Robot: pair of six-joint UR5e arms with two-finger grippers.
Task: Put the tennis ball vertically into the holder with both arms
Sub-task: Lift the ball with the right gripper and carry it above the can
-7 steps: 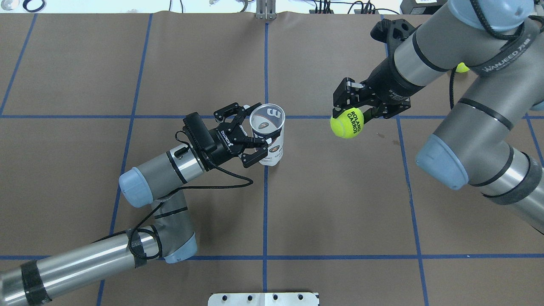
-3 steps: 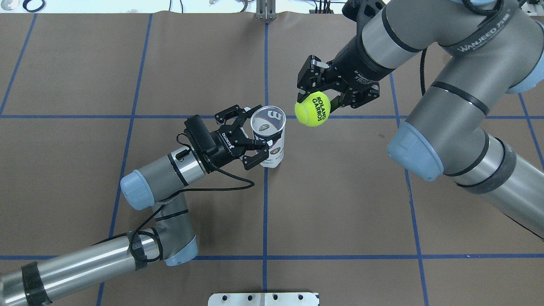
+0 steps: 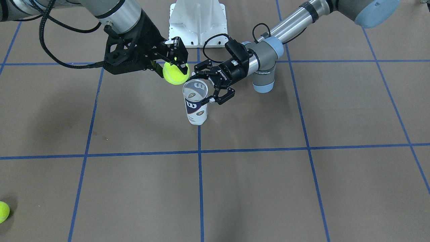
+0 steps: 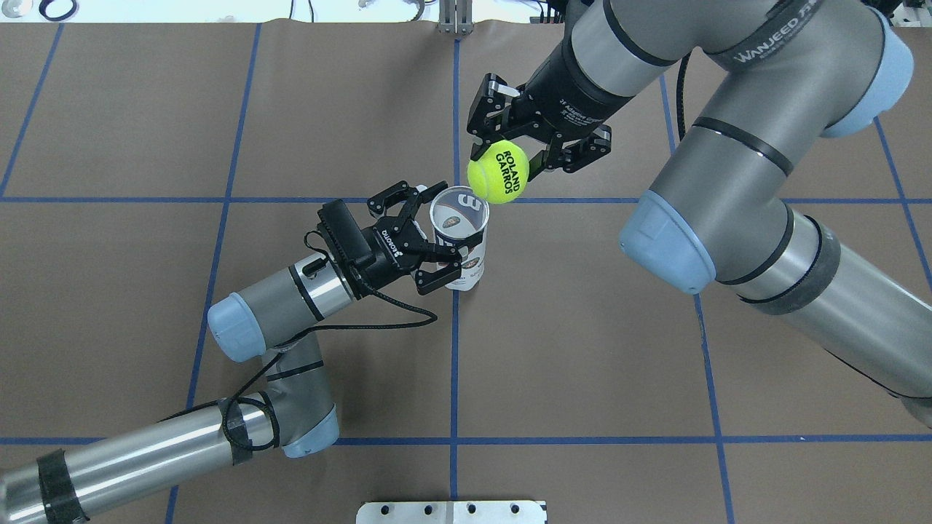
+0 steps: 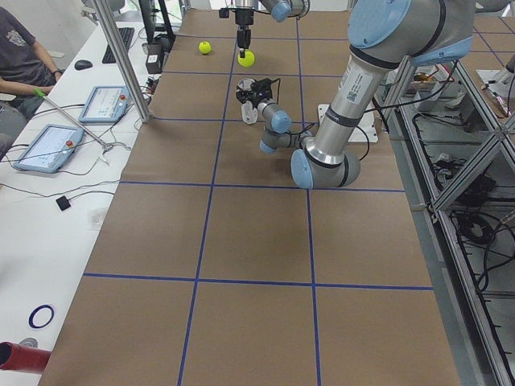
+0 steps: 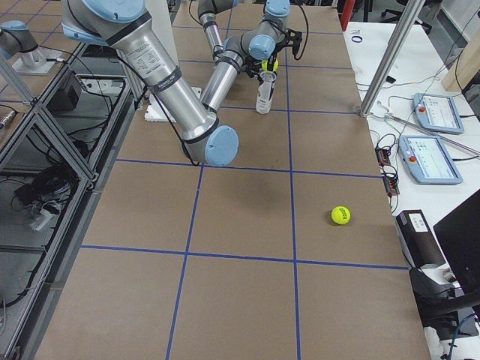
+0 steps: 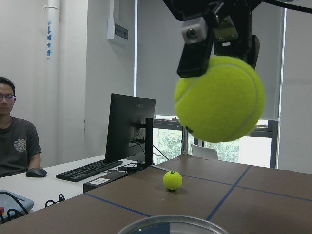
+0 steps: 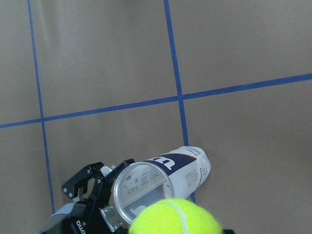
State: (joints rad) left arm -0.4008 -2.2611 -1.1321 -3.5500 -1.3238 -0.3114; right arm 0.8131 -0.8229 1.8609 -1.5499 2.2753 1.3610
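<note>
Next, my right gripper lets go of the yellow tennis ball in the opening of the holder point(image 3: 195, 85) point(image 8: 143, 190), inside its upper rim.
The holder point(image 4: 470, 256) stands upright at the table's middle with its open mouth facing up. It also shows from across the table as the holder point(image 3: 196, 107). My left gripper point(image 4: 437, 234) is wide open around its side, holding it, also visible in the front view as the left gripper point(image 3: 211, 85). My right gripper point(image 4: 513, 154) is shut on a yellow tennis ball point(image 4: 498, 172) printed ROLAND GARROS. The ball point(image 3: 175, 74) hangs above the holder's rim point(image 7: 170, 225), slightly toward my right side, outside the tube. In the right wrist view the ball point(image 8: 175, 219) is over the holder point(image 8: 187, 170).
A second tennis ball point(image 6: 341, 215) lies loose on the brown paper far to my right, also seen as the second ball point(image 3: 2, 211) and as the ball point(image 7: 172, 180). A person point(image 7: 14, 141) sits at a desk past that table end. The white pedestal point(image 3: 197, 20) stands behind the holder.
My right arm has carried the tennis ball leftward, from well right of the holder to just above its rim. The left gripper and holder have barely moved.
</note>
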